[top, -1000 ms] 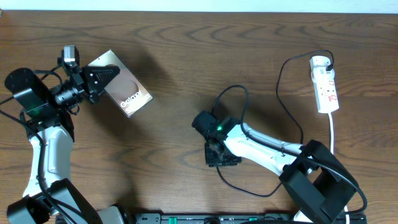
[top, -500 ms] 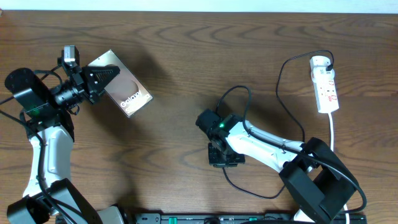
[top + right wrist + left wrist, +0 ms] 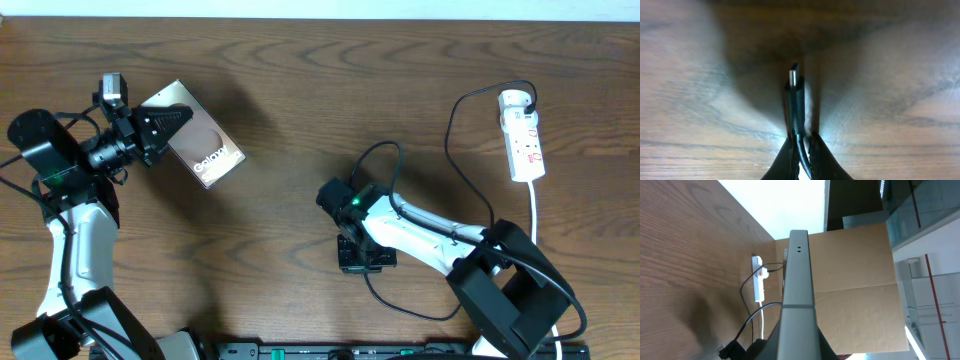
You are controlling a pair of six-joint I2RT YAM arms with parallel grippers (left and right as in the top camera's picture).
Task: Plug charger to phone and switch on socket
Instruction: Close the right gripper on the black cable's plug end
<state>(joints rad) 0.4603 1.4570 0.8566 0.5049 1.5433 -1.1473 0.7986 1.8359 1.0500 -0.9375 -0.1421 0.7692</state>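
Note:
The robot's right gripper is at the cable end of the charger's plug, so it should open, move forward and grip the plug's body (image 3: 796, 107) before lifting the plug.
The phone (image 3: 205, 150), brownish with white "Galaxy" lettering, is held tilted above the table at the left with my left gripper (image 3: 165, 128) shut on its end. In the left wrist view its grey edge (image 3: 799, 285) stands up between the jaws. My right gripper (image 3: 365, 258) is down at the table in the front middle. Its fingers (image 3: 816, 152) are shut on the thin black charger (image 3: 796, 107), whose small plug tip (image 3: 793, 77) sticks out just over the wood. The white socket (image 3: 522, 135) lies at the far right, with the charger cable (image 3: 449, 135) running from it.
The socket's white cord (image 3: 535, 215) runs toward the front edge on the right. A brown cardboard box (image 3: 855, 280) stands beyond the table in the left wrist view, where the socket (image 3: 758, 280) also shows far off. Bare wood lies between the two arms.
My right gripper's jaws have closed on the charger cable, and the arm has shifted a little to the right and toward the front edge. The left arm and phone have not moved.

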